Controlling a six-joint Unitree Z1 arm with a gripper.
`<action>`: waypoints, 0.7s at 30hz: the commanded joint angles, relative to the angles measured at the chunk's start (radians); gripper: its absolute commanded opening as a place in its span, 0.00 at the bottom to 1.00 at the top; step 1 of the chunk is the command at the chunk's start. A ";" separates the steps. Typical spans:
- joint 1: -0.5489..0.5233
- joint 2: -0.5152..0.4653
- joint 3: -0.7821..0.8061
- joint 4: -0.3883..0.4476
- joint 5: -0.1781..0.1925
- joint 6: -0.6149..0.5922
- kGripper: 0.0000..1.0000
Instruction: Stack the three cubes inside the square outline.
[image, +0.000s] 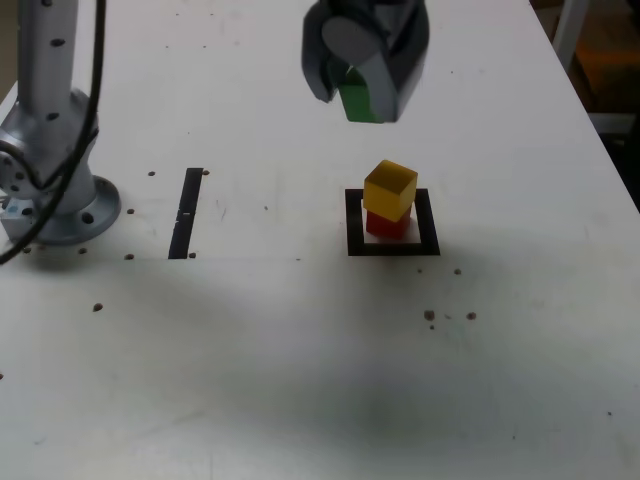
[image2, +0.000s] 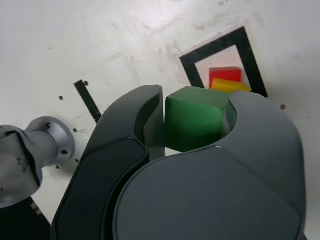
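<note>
The robot's gripper needs to set the green cube down on top of the yellow cube (image: 393, 164), making it the highest cube of the stack.
My gripper (image: 358, 100) hangs high over the table, shut on the green cube (image: 356, 101), above and a little behind the stack. In the wrist view the green cube (image2: 194, 119) sits clamped between the dark jaws of the gripper (image2: 196, 120). Inside the square outline (image: 353, 222) a yellow cube (image: 389, 188) rests on a red cube (image: 387, 224), turned slightly askew. From the wrist, the square outline (image2: 252, 60) appears below with the red cube (image2: 224, 76) and an edge of the yellow cube (image2: 229, 86) showing past the jaw.
The arm's grey base (image: 55, 205) stands at the exterior view's left, with a black cable along it. A straight black strip (image: 186, 212) lies between the base and the outline. Small dark specks dot the white table (image: 300, 360).
</note>
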 joint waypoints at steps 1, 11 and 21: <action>-0.009 0.019 -0.008 0.018 -0.002 0.002 0.24; -0.041 0.077 -0.015 0.018 -0.004 0.026 0.24; -0.060 0.101 -0.015 0.017 -0.001 0.026 0.25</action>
